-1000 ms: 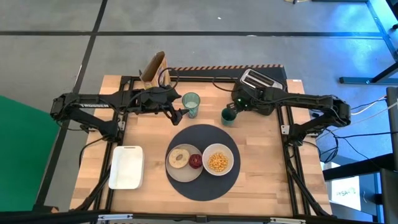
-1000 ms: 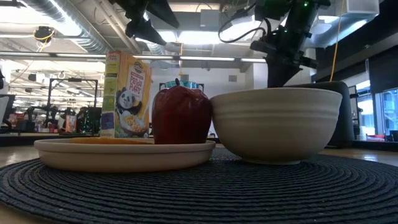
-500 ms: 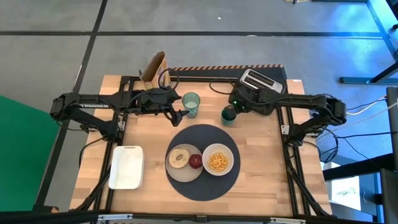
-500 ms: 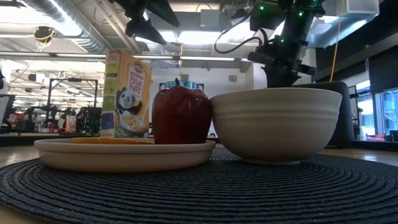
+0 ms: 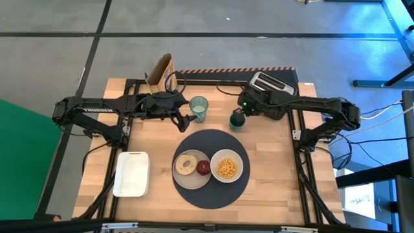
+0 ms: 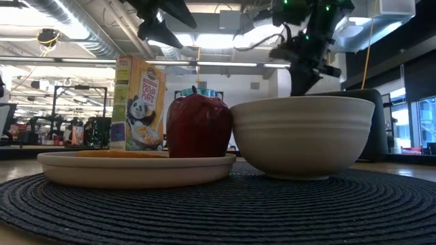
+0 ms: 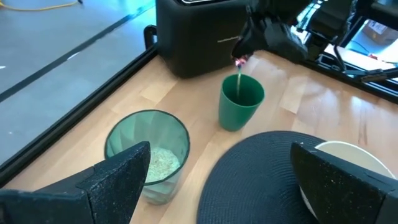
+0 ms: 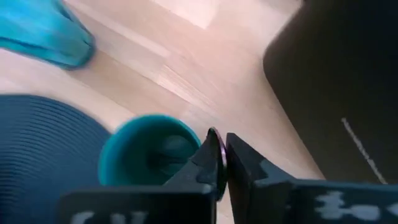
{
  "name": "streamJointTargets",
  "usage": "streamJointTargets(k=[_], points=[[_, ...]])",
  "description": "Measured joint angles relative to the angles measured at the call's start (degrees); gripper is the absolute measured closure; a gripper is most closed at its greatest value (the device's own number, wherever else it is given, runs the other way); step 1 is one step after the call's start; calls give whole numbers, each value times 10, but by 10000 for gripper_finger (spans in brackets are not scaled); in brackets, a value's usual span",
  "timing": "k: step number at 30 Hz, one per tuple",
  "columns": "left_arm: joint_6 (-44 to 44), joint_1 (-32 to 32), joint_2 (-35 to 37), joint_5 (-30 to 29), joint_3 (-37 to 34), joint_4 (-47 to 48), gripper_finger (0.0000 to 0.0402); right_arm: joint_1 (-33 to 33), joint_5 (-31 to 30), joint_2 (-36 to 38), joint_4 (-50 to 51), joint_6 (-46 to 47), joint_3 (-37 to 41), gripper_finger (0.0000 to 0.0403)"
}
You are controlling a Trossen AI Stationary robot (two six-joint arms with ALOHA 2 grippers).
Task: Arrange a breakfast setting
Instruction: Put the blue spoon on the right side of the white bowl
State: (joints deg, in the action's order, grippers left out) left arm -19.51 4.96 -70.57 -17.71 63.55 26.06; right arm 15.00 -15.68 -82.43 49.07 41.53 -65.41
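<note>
My right gripper is pinching the spoon's head, so I will hand the spoon to my left gripper, then grab the spoon's handle (image 7: 238, 84) to put it down by the bowl.
The dark-grey mat (image 5: 208, 144) lies at the table's middle and bears the beige plate (image 5: 180, 178), which holds a bagel and a red apple, and the white bowl (image 5: 226, 167) of cereal. The pale-green tumbler (image 5: 198, 108) and the dark-green cup (image 5: 237, 120) stand on the wood beyond the mat. My right gripper (image 5: 241, 112) is above the cup, shut on the small spoon (image 7: 239, 76). My left gripper (image 5: 185, 121) is open and empty beside the tumbler (image 7: 148, 151). My right gripper pinches the spoon's upper end (image 8: 215, 151), its bowl, between its two fingertips, coming from above and pointing down. The spoon stands about upright below the fingers, and its lower end reaches into the dark-green cup (image 7: 240, 99).
A black toaster (image 5: 270, 83) stands at the far right, just behind the cup. A cereal box (image 5: 160, 70) stands at the far left. A white tray (image 5: 131, 173) lies at the near left. Bare wood shows right of the mat.
My right gripper has stayed over the dark-green cup and closed on the spoon, and has tipped and shifted a little there. The cup, the tumbler and my left gripper have kept their places.
</note>
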Motion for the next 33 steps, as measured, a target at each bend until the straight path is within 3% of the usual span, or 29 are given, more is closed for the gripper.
streamJointTargets(k=[10, 18, 25, 33], points=[[30, -18, 0, 37, 0, -49, 26, -9, 13, 0, 97, -69, -172, 397], [72, -12, -8, 139, 0, -161, 95, -72, 94, 2, 67, -183, -314, 399], [47, -5, -61, 286, 1, -284, 157, -135, 93, 1, -25, -237, -333, 401], [31, -23, -88, 273, 0, -289, 234, -178, 58, -3, -27, -240, -333, 401]])
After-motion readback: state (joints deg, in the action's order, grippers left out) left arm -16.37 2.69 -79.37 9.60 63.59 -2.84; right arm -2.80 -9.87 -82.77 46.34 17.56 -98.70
